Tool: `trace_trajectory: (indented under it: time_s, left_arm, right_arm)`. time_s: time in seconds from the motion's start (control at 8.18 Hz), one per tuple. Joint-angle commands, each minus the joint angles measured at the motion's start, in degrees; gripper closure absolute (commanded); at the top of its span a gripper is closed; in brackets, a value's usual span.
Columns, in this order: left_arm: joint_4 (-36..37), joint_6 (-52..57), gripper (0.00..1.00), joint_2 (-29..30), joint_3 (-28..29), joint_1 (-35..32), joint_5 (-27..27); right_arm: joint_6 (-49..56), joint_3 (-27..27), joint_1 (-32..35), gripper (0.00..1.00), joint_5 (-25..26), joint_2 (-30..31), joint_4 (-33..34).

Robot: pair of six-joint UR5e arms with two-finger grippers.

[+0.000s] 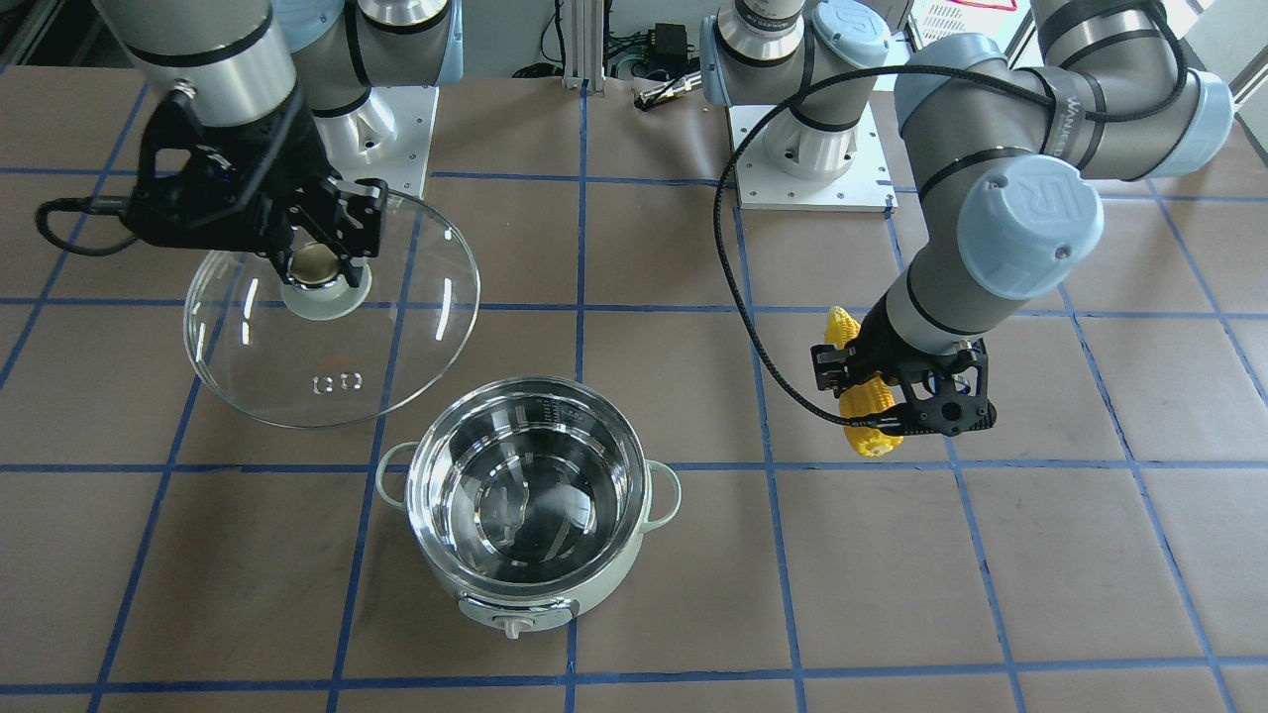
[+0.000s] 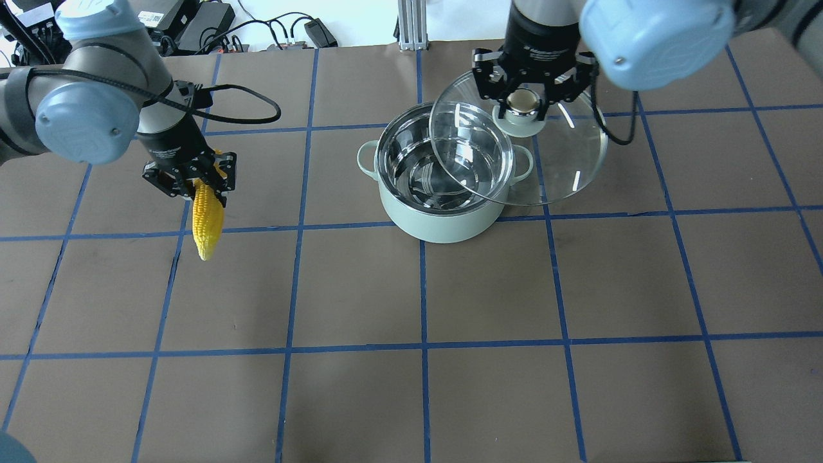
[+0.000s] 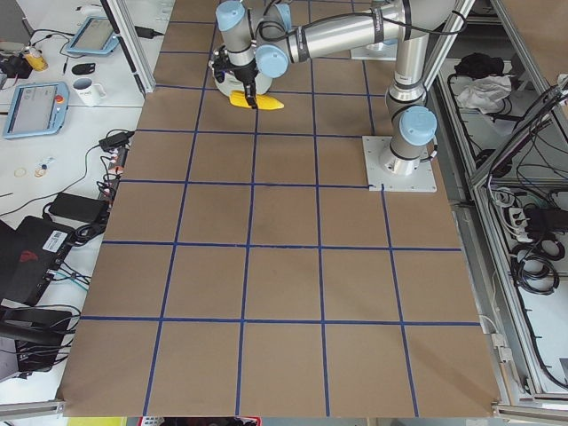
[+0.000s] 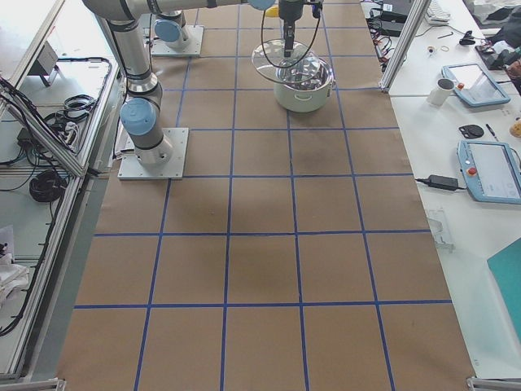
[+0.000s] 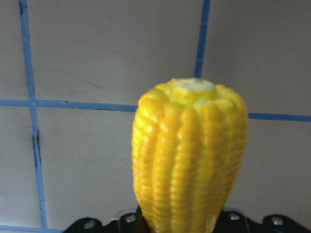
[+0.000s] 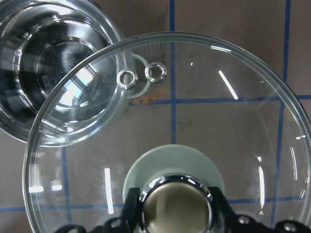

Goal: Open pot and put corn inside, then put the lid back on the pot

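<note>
Next, my left gripper lets go of the yellow corn above the steel bottom of the open pot (image 1: 536, 536).
The pot (image 1: 530, 500) stands open on the table, its steel inside empty; it also shows in the overhead view (image 2: 443, 193). My right gripper (image 1: 319, 259) is shut on the beige knob of the glass lid (image 1: 396, 327) and holds it in the air beside the pot. In the overhead view the lid (image 2: 566, 161) overlaps the pot's rim under my right gripper (image 2: 524, 103). My left gripper (image 2: 193, 183) is shut on the yellow corn (image 2: 208, 222) and holds it above the table, well apart from the pot. The corn (image 5: 189, 160) stands in the lower middle of the left wrist view, with the table around it.
The table (image 2: 418, 289) is brown with blue tape grid lines. The two arm bases (image 1: 807, 149) stand on white plates at the robot's side. Cables and power bricks (image 2: 206, 26) lie beyond the table's far edge.
</note>
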State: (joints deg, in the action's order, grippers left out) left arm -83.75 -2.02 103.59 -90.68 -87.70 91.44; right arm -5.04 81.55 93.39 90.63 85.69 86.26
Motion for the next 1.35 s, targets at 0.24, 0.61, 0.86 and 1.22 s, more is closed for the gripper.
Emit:
trace_trajectory:
  time_s: [0.24,0.61,0.86,1.22]
  left_arm:
    - [-2.6,-13.2,1.0,9.1,16.6,-16.9,-4.2]
    - [-2.6,-17.7,1.0,19.1,27.5,-21.9,-7.6]
    - [-2.2,-21.1,1.0,22.3,28.5,-21.9,-7.9]
    - [0.9,-23.1,1.0,24.5,28.5,-21.9,-7.9]
  right_arm:
    - [10.0,0.8,-7.4,1.0,0.1,3.2,-5.6]
    - [9.9,0.8,-7.3,1.0,0.8,3.3,-5.1]
    - [9.9,0.8,-7.3,1.0,0.8,3.3,-5.1]
    - [9.9,0.8,-7.3,1.0,0.8,3.3,-5.1]
